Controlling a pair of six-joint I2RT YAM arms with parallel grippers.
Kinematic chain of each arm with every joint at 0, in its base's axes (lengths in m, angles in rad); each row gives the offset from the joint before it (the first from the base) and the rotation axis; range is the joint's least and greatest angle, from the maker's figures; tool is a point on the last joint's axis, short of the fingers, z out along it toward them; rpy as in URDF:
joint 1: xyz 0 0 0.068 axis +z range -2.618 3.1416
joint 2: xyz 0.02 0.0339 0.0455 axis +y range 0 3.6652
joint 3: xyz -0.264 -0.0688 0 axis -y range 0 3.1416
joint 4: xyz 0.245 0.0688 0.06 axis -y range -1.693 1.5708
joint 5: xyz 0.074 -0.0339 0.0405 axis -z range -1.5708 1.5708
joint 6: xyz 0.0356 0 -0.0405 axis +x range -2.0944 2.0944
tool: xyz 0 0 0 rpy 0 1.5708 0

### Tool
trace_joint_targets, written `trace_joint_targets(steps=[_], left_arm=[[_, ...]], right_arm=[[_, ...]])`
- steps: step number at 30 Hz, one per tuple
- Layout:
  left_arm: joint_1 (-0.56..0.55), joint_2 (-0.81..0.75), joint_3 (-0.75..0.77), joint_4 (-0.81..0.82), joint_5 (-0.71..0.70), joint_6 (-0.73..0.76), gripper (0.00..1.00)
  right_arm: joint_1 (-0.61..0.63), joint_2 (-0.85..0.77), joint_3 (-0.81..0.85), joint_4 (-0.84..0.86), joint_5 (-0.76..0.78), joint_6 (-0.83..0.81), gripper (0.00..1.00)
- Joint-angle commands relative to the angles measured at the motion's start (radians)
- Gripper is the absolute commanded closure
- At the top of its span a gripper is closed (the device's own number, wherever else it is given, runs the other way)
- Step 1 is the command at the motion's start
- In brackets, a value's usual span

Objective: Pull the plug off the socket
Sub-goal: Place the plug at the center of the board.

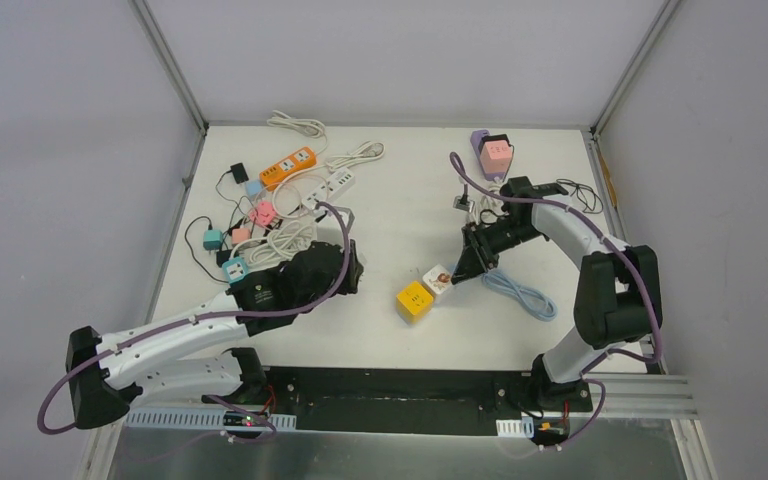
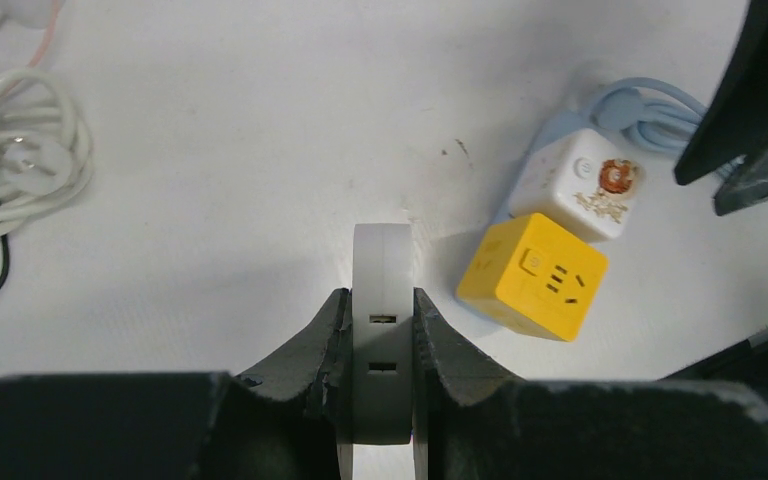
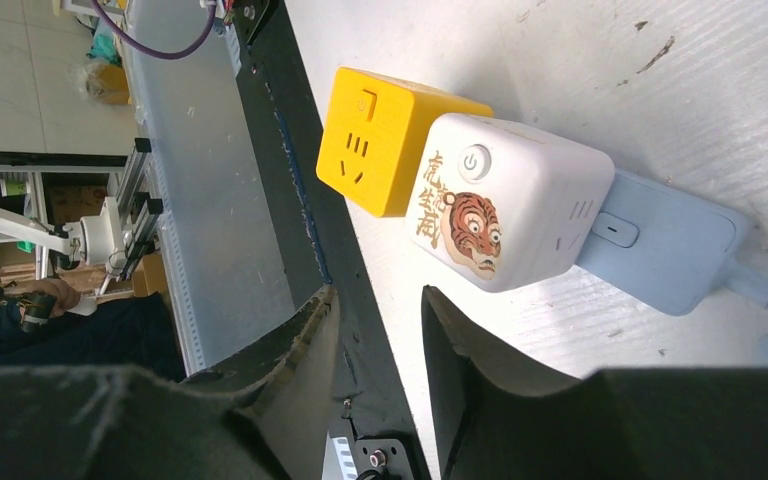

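Observation:
My left gripper should put down and let go of the white slotted piece on the table [image 1: 293, 276] in front of the coiled white cable.
A yellow cube socket [image 1: 413, 300] sits against a white cube socket with a tiger picture [image 1: 439, 281] at the table's middle front. A light blue power strip [image 3: 660, 250] with a blue cable [image 1: 520, 292] is under both cubes. Both cubes also show in the left wrist view, yellow [image 2: 532, 275] and white [image 2: 585, 185]. My left gripper [image 2: 381, 300] is shut on a flat white slotted piece [image 2: 381, 260], left of the yellow cube. My right gripper [image 3: 378, 300] is open and empty, just short of the white cube [image 3: 505, 200] and beside the yellow cube [image 3: 385, 140].
Power strips and adapters lie tangled at the back left: an orange strip [image 1: 289, 167], a white strip [image 1: 332, 186], a pink adapter [image 1: 261, 214], and coiled white cable [image 2: 20, 160]. A purple and pink cube [image 1: 493, 152] stands at the back. The table's front edge [image 3: 300, 200] is close.

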Motion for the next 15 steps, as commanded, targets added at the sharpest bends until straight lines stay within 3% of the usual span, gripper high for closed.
trace_joint_targets(steps=[1, 15], left_arm=[[0.034, -0.043, -0.027, -0.084, -0.062, -0.085, 1.0], [0.096, -0.071, -0.116, -0.19, -0.079, -0.216, 1.0]], right_arm=[[-0.024, -0.048, 0.022, -0.02, -0.051, -0.058, 0.61], [-0.054, -0.05, 0.01, -0.01, -0.051, -0.058, 0.61]])
